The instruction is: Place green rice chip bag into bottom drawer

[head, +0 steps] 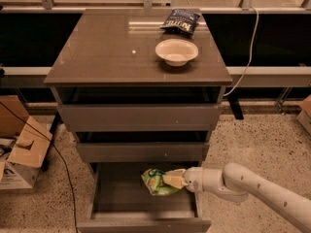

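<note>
Next, my gripper lowers the green rice chip bag, now held up over the open bottom drawer, and then lets it go on the bottom drawer's inside (pixel 168 201), close to the front panel of that drawer.
The green rice chip bag (pixel 154 182) is a crinkled light-green bag held over the inside of the open bottom drawer (pixel 102 198), toward its right side. My gripper (pixel 174 179) reaches in from the right on a white arm and is shut on the bag's right edge. The bag hangs low in the drawer; I cannot tell whether it touches the drawer floor. The two drawers above are pushed in.
On the cabinet top (pixel 107 52) sit a white bowl (pixel 176 51) and a dark blue chip bag (pixel 181 21). Cardboard boxes (pixel 22 147) stand on the floor at the left, with a black cable beside them. A white cord (pixel 249 57) hangs at the right.
</note>
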Controlling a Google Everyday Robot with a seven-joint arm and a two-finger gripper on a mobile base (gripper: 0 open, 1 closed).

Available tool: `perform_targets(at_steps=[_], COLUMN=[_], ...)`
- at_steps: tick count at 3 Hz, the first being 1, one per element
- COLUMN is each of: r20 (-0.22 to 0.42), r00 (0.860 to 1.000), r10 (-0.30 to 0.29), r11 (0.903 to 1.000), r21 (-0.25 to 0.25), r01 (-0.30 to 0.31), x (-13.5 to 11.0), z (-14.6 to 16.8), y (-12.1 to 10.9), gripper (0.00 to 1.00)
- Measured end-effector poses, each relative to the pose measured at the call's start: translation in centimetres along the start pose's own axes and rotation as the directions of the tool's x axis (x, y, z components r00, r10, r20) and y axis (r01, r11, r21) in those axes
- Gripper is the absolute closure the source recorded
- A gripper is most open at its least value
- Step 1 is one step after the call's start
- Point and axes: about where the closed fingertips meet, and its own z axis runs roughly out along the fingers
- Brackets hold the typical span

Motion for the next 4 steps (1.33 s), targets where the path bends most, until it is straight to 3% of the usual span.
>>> perform_targets(at_steps=[1, 2, 3, 4], r20=[0.007, 0.011, 0.035, 0.08], r00=[0.998, 0.99, 0.978, 0.953], r10=[0.061, 0.138, 0.204, 0.292], r11=[0.9976, 0.9885, 0.9742, 0.9439], r21=[0.033, 0.061, 0.09, 0.136], r01=[-0.061, -0.138, -0.207, -0.301], x=[3.0, 6.6, 10.0, 13.9], z=[-0.6, -0.8, -0.5, 0.6], y=[-3.3, -5.8, -7.9, -10.2], gripper=[1.0, 1.0, 1.0, 0.98])
